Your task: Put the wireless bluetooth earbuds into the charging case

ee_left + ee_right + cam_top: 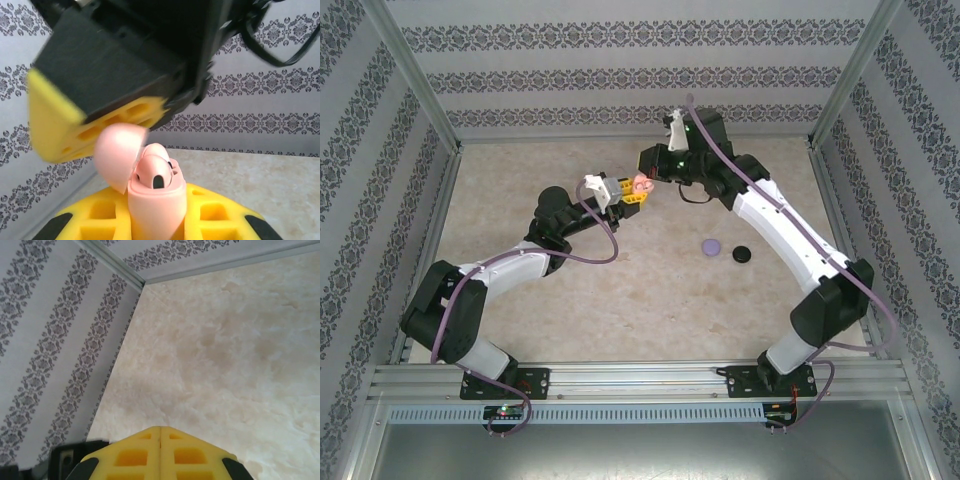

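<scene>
I will let go of the pale pink charging case with my left gripper on the table (709, 271) close in front of the purple disc.
A pale pink charging case (159, 207) stands upright between the yellow fingers (100, 217) of my left gripper (156, 220), which is shut on it. Its lid (114, 152) is swung open to the left. Two pale pink earbuds (154, 172) sit side by side in its sockets. In the top view the case (642, 184) is held above the table's middle by the left gripper (628, 194). My right gripper (647, 172) hovers just behind and above it, its yellow finger (60, 125) close over the lid. The right gripper (160, 432) is shut with nothing between its fingers.
A purple round disc (711, 246) and a black round disc (742, 254) lie on the beige table (620, 290) right of centre. Patterned walls enclose the table on three sides.
</scene>
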Action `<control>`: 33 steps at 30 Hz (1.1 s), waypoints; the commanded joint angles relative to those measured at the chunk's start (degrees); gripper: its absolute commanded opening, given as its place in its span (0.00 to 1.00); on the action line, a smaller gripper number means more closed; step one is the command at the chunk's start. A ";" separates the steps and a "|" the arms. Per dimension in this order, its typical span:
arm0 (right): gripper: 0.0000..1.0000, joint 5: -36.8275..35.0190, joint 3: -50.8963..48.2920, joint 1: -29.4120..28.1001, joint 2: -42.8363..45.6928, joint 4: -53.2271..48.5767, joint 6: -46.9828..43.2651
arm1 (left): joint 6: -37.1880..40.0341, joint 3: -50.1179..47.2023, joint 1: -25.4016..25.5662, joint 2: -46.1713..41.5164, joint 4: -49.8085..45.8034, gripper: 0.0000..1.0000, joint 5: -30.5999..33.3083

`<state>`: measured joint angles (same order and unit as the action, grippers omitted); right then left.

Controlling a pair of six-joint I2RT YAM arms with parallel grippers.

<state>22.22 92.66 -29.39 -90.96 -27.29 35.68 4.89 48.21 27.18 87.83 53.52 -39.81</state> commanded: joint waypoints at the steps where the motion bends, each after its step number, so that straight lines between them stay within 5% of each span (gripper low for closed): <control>1: 0.00 2.55 -6.52 -0.80 8.86 -4.77 -1.17 | -2.08 2.26 0.68 0.84 0.69 0.00 1.69; 6: 0.03 -5.84 -17.27 4.86 18.61 -1.85 3.69 | -8.38 1.97 0.69 3.21 -0.83 0.00 3.98; 16: 0.16 -16.78 -32.31 12.08 23.98 -1.27 1.71 | -43.23 9.44 4.71 20.10 -21.27 0.00 6.23; 25: 0.24 -16.17 -35.40 15.15 23.52 -0.81 0.65 | -51.40 16.62 7.36 30.69 -33.93 0.03 9.01; 27: 0.25 -15.86 -35.03 15.58 23.66 -1.05 0.53 | -51.99 17.67 7.36 31.65 -36.34 0.10 9.39; 30: 0.33 -15.82 -34.33 16.06 24.12 -1.43 0.49 | -51.66 18.94 7.28 31.66 -41.46 0.34 11.16; 32: 0.41 -15.64 -33.50 16.38 24.25 -2.12 0.28 | -50.46 20.20 7.21 30.99 -47.02 0.67 12.80; 33: 0.46 -15.60 -33.20 16.58 24.29 -2.44 0.25 | -49.63 20.80 7.11 30.58 -49.96 0.97 13.81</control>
<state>6.92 57.60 -13.58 -67.33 -28.64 36.86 -45.52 68.03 34.79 118.58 15.81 -31.18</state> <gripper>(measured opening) 0.429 0.654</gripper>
